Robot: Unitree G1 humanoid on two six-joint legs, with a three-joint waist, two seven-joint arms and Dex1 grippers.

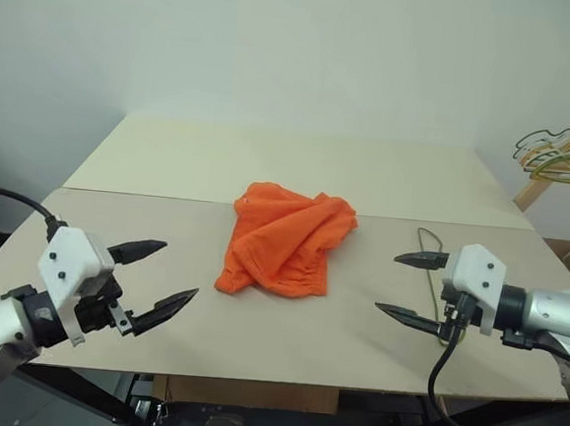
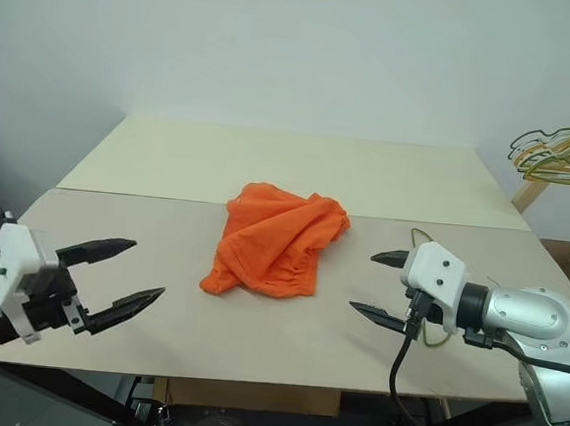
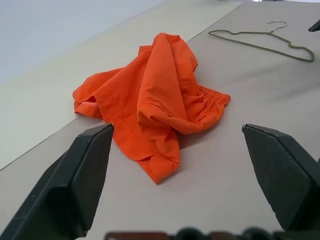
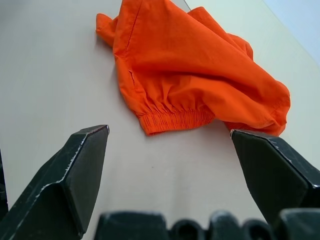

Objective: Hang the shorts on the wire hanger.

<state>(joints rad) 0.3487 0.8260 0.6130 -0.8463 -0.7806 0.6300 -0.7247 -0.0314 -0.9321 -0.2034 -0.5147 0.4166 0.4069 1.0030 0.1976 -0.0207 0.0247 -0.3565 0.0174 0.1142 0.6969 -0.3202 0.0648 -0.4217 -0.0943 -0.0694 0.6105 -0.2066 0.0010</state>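
Observation:
My left gripper should next move to the shorts' near corner [image 1: 222, 286] [image 3: 158, 178], across from the gathered waistband, and close there to help spread the shorts out.
The bright orange shorts [image 1: 288, 241] lie crumpled in a heap at the middle of the table, their gathered waistband [image 4: 175, 120] toward my right gripper. The thin dark olive wire hanger [image 3: 240, 33] lies flat on the table to the right of the shorts, partly hidden behind my right hand in the head views. My left gripper [image 1: 180, 269] hovers open near the front left, pointing at the shorts and apart from them. On the other side, near the front right, my right gripper [image 1: 386, 282] is open too, with nothing between its fingers.
A bunch of gold and green hangers [image 1: 564, 153] hangs on a slanted wooden pole [image 1: 550, 175] beyond the table's right edge. The table [image 1: 299, 165] is two light boards with a seam behind the shorts. A black cable [image 1: 439, 383] dangles from my right wrist.

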